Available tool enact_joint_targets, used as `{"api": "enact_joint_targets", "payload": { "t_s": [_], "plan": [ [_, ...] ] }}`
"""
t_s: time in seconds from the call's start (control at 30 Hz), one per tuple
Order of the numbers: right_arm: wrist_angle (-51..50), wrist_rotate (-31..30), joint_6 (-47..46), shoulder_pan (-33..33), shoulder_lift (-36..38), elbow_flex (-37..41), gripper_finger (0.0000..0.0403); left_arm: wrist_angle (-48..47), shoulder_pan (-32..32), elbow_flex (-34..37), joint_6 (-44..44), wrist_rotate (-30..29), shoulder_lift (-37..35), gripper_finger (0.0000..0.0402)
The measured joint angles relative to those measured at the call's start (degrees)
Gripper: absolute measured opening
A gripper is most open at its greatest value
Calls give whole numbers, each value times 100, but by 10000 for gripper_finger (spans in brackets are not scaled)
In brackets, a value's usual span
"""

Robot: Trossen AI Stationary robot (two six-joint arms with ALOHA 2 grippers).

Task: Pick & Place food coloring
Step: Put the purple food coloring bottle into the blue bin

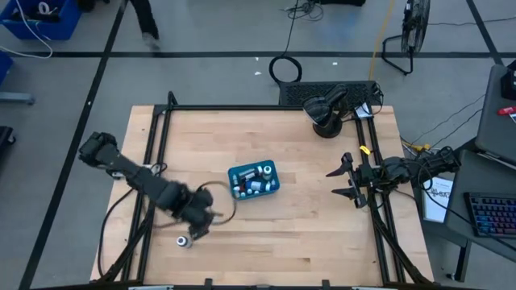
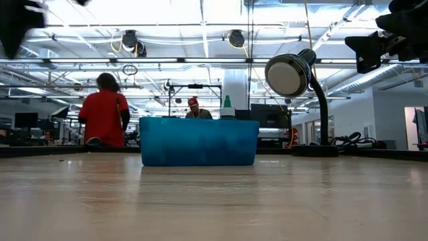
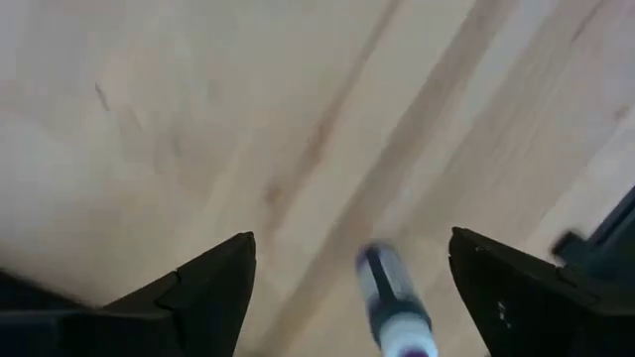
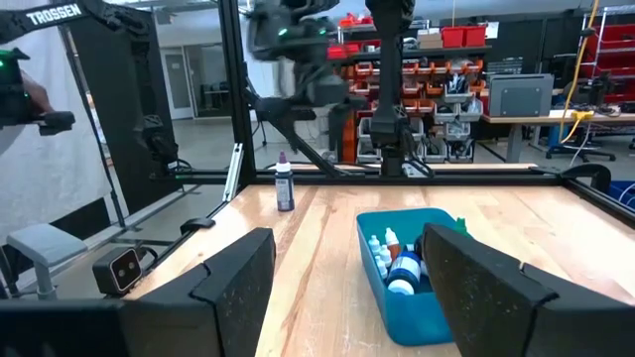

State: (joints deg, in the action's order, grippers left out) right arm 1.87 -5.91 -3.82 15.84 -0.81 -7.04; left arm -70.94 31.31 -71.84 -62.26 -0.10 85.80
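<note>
My left gripper is going to close its fingers on the dark body [image 1: 185,242] [image 3: 388,290] of the standing food coloring bottle, just below the bottle's pale top.
One small dark food coloring bottle [image 1: 185,240] with a pale top stands upright on the wood near the table's near-left part; it also shows in the right wrist view [image 4: 285,184]. My left gripper [image 1: 196,229] hovers just above it, open. In the left wrist view the bottle [image 3: 393,301] shows blurred below and between the spread fingers [image 3: 352,238], untouched. Several more bottles lie in the teal tray [image 1: 272,187] at the table's middle. My right gripper [image 1: 332,182] waits open at the table's right side, pointing toward the tray [image 4: 415,319].
A black desk lamp [image 1: 326,109] stands at the far right of the table. Black frame rails [image 1: 157,145] run along the table's left and right sides. Bare wood lies between the bottle and the tray. People [image 2: 103,110] are in the room beyond.
</note>
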Motion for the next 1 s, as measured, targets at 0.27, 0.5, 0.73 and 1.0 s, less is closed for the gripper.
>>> {"api": "enact_joint_targets", "payload": {
  "t_s": [0.27,0.5,0.73,1.0],
  "plan": [
    [0,0,0,0,-1,-1,245,730,1176,517,-1965,-43,15,314],
    [0,0,0,0,-1,0,245,1012,1749,742,-3008,-210,15,318],
    [0,0,0,0,-1,-1,243,1418,1998,1103,-3449,-293,44,312],
    [0,0,0,0,-1,-1,246,2549,2057,1884,-3569,-259,48,314]
  ]
}}
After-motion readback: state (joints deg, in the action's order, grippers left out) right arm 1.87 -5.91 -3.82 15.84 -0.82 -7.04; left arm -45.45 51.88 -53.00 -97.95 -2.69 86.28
